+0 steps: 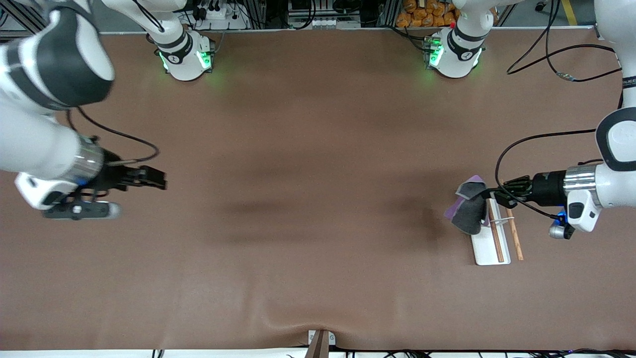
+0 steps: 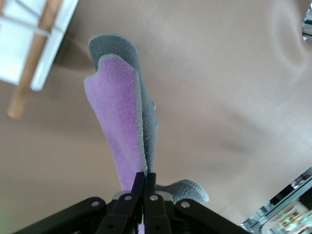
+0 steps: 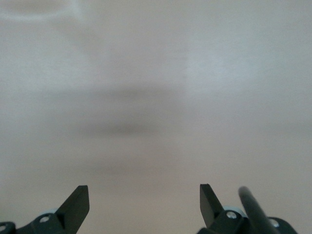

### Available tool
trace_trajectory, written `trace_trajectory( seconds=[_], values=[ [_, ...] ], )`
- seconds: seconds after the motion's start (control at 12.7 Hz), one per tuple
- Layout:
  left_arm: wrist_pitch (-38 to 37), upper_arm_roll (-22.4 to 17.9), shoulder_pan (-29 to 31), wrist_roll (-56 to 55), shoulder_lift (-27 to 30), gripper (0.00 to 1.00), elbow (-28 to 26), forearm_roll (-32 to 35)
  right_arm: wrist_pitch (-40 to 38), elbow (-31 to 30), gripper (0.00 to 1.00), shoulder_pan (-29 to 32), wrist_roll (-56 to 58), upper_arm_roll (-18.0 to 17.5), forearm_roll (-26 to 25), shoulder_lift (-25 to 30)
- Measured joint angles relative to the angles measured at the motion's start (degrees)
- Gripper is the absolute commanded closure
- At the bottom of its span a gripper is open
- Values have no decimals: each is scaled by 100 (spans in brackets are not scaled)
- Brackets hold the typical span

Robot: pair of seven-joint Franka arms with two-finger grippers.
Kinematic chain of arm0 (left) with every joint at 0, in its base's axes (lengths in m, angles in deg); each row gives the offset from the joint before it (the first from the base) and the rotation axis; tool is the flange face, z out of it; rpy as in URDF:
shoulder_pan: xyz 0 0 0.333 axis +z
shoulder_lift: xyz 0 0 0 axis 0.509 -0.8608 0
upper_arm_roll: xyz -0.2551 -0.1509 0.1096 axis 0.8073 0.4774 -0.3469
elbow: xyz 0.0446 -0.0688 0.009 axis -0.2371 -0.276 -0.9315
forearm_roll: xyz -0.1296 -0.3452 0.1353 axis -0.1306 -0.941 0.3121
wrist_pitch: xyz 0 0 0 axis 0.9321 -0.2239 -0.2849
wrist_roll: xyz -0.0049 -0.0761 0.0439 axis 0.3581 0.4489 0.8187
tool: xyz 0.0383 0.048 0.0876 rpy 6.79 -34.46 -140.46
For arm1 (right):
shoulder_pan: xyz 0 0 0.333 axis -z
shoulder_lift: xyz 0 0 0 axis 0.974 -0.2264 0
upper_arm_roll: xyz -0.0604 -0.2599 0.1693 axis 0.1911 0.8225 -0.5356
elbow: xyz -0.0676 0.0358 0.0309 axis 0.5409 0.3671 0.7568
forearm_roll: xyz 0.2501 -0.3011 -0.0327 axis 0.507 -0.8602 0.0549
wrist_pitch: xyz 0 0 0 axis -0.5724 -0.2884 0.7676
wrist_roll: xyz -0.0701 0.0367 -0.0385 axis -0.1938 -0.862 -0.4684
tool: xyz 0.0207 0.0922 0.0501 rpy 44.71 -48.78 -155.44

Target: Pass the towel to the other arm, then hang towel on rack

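Observation:
Next, my left gripper should lower the towel across the two brown rods (image 1: 493, 217) (image 2: 40, 32) above the rack's white base, and only then let go.
The towel (image 1: 469, 211), purple on one face and dark grey on the other, hangs folded from my left gripper (image 1: 489, 192), which is shut on its upper edge. It dangles just above the table beside the rack (image 1: 492, 238), at the rack's end farther from the front camera. The rack is a white base with two brown rods. In the left wrist view the towel (image 2: 119, 122) droops from the closed left gripper (image 2: 145, 176), and the rack (image 2: 36, 29) shows apart from the cloth. My right gripper (image 1: 160, 179) hovers open and empty over bare table at the right arm's end; the right gripper (image 3: 144, 195) frames only tabletop.
Both arm bases (image 1: 186, 57) (image 1: 454, 54) stand along the table edge farthest from the front camera. A loose black cable (image 1: 561, 74) lies near the left arm's base. A small bracket (image 1: 320, 340) sits at the table's nearest edge.

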Motion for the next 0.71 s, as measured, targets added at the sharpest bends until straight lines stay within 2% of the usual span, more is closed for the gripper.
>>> trace_trajectory(
  seconds=[0.08, 0.32, 0.55, 0.71],
  values=[
    [6, -3, 112, 271, -43, 100, 1, 105, -54, -43, 0, 190, 392, 102, -13, 139],
    [54, -4, 372, 770, -122, 100, 15, 487, -242, -252, 0, 257, 1268, 896, -15, 639],
    [73, -6, 623, 1366, -163, 100, 26, 646, -616, -516, 0, -228, 1400, 1875, -14, 1125],
    [73, -14, 835, 1820, -207, 100, 27, 654, -890, -588, 0, -351, 1401, 2082, -14, 1365]
  ],
)
